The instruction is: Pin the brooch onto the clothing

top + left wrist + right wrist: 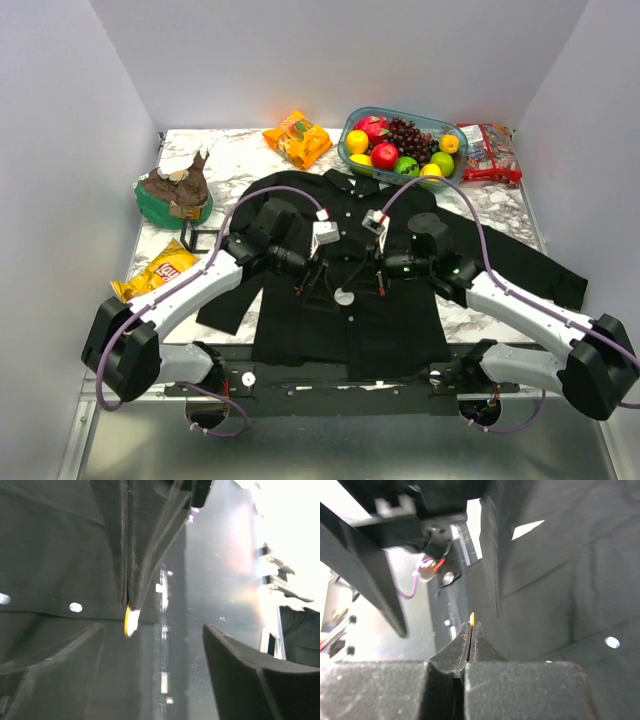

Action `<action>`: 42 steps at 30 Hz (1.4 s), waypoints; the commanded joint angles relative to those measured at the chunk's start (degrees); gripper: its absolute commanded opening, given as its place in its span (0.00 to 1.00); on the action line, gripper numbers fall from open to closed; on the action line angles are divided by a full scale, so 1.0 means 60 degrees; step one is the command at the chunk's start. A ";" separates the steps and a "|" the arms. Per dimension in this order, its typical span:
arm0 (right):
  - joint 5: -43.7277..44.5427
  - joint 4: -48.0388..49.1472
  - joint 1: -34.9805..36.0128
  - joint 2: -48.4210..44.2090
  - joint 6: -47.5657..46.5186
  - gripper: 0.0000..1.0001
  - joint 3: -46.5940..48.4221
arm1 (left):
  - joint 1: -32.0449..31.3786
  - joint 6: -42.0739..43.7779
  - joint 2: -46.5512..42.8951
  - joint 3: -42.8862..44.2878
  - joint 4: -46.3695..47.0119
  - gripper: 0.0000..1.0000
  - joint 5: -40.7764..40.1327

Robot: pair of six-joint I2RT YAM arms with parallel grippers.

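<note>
My left gripper closes next on the free edge (341, 300) (130, 631) of the brooch, where it pokes out from the fingers of my right gripper.
The clothing (390, 320), a black button-up shirt, lies spread flat on the marble table. Both grippers hang close together over its front placket. The brooch (344, 297) is a small pale disc just above the shirt. My right gripper (471, 627) is shut on it, and only its yellow edge (472, 616) pokes out above the pressed fingertips. In the left wrist view the same disc (131, 621) sits at the tip of the right arm's closed fingers. My left gripper (312, 288) stands open, holding nothing; both fingers show, one on either side of the brooch.
A fruit bowl (400, 145), an orange snack pack (297, 138) and a red packet (490, 152) line the back. A green bowl (175, 195), a small black frame (205, 240) and a yellow chip bag (160, 270) sit left of the shirt. White buttons (75, 607) dot the placket.
</note>
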 commanded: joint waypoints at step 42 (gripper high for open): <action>0.1866 0.5434 0.0293 -0.1135 0.2765 0.01 -0.0436 | 0.0141 -0.6793 -0.3841 -0.4143 0.9844 0.22 -0.4360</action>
